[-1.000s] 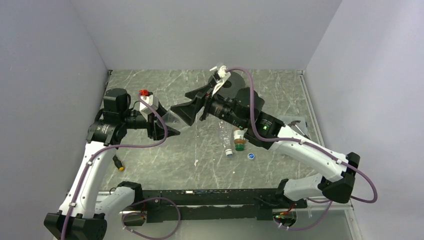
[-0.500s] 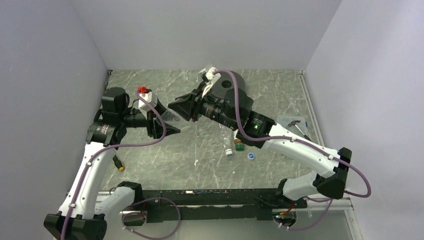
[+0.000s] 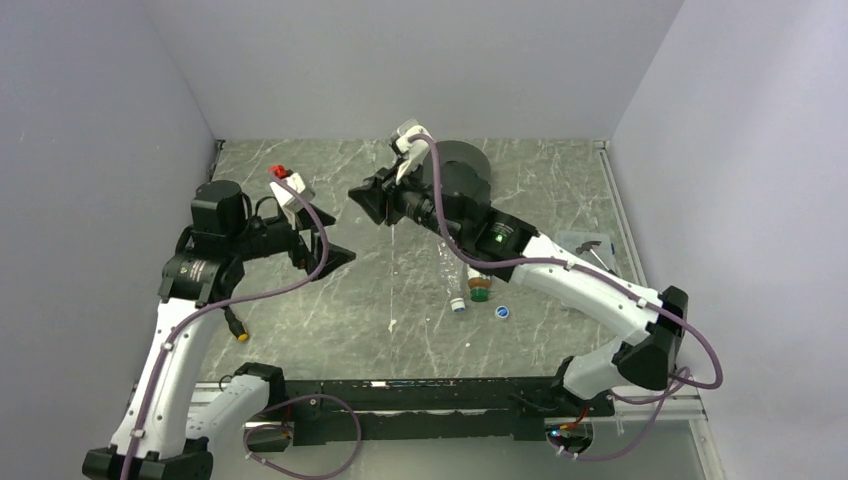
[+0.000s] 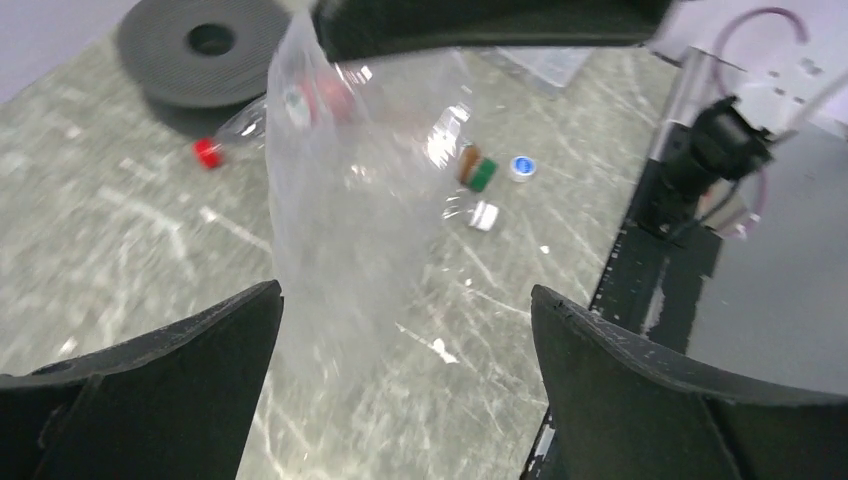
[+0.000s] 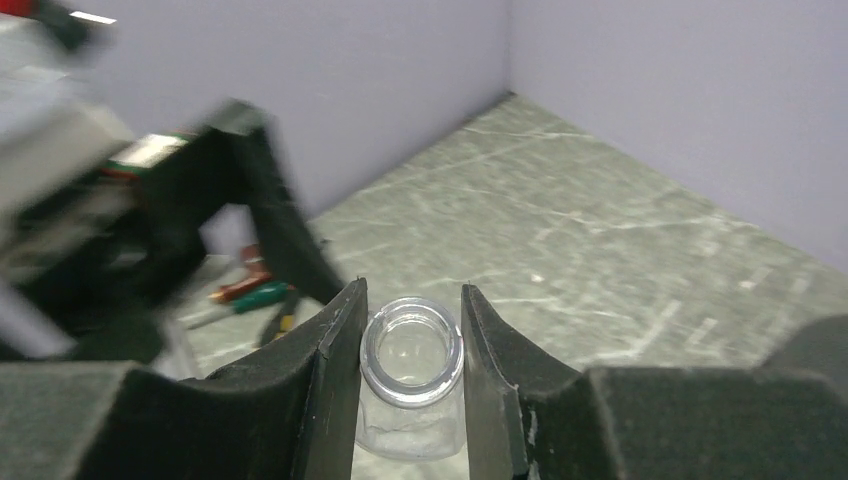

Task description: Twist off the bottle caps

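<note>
Next, my right gripper sets the plain clear bottle upright on the bare tabletop (image 3: 378, 204) next to the black ribbed disc.
My right gripper (image 5: 411, 292) is shut on the neck of a plain clear bottle (image 5: 412, 350), whose mouth is open with no cap on it. In the left wrist view the same clear bottle (image 4: 350, 200) hangs blurred from the right fingers above the table. My left gripper (image 4: 405, 290) is open below it, its fingers apart from the bottle. From above, the right gripper (image 3: 364, 200) is just up and right of the left gripper (image 3: 338, 256). An amber-brown bottle (image 3: 479, 285) with a green cap and another clear bottle (image 3: 450, 272) lie mid-table. A red-capped bottle (image 4: 225, 135) lies by the disc.
A black ribbed disc (image 3: 465, 160) sits at the back, partly under the right arm. A loose blue cap (image 3: 502, 312) lies near the lying bottles, and a white cap (image 3: 457, 305) is on the clear one mid-table. A clear box with a hammer (image 3: 585, 245) is at the right, and a yellow-tipped tool (image 3: 238, 331) at the left.
The right gripper closed on the clear bottle's neck and shifted left and back. The left gripper opened, let go of the bottle and drew back towards its own side.
</note>
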Motion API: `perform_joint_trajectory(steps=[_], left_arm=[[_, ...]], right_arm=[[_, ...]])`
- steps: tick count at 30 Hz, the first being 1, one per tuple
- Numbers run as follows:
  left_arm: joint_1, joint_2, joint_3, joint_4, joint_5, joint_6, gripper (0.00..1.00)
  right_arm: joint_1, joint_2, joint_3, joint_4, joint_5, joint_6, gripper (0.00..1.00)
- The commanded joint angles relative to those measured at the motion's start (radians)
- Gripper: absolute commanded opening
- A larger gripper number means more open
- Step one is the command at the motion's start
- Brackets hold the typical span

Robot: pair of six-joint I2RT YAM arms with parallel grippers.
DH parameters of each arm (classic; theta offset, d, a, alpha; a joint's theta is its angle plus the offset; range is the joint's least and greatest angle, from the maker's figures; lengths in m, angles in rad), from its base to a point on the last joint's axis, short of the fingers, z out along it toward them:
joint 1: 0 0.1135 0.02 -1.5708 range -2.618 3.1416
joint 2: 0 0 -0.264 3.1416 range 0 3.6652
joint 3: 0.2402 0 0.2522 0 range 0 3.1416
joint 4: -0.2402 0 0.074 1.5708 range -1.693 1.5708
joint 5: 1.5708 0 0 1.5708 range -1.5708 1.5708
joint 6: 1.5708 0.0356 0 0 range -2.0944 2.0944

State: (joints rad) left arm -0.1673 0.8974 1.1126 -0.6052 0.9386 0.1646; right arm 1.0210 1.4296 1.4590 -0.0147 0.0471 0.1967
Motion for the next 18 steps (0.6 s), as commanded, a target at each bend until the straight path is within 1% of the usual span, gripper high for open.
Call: perform_joint_trajectory(steps=[1,4,6,9,11,15,18], left_arm=[[0.003,-0.051,0.089,-0.139,-0.314,-0.063,0.99],[0.003,-0.031,0.11,-0.211,-0.434,-0.078,1.0],[0.003,-0.003,0.124,-0.253,-0.46,-0.095,0.99],[0.003,0.032,0.14,-0.305,-0.404,-0.085,0.99],[0.003,0.031,0.137,-0.307,-0.383,-0.092,0.99],[0.003,-0.031,0.082,-0.246,-0.37,-0.093,1.0],[0.003,-0.091,0.03,-0.19,-0.367,-0.092,0.99]], right_arm=[[-0.098,0.071,0.042,0.024,0.048,-0.112,0.04],[-0.141,0.191,0.097,0.054,0.05,-0.145,0.03],[-0.17,0.277,0.157,0.057,0.047,-0.155,0.02],[-0.2,0.398,0.253,0.061,0.05,-0.154,0.02],[-0.207,0.464,0.306,0.064,0.058,-0.159,0.02],[-0.21,0.572,0.394,0.054,0.076,-0.165,0.02],[-0.209,0.601,0.383,0.087,0.089,-0.157,0.02]])
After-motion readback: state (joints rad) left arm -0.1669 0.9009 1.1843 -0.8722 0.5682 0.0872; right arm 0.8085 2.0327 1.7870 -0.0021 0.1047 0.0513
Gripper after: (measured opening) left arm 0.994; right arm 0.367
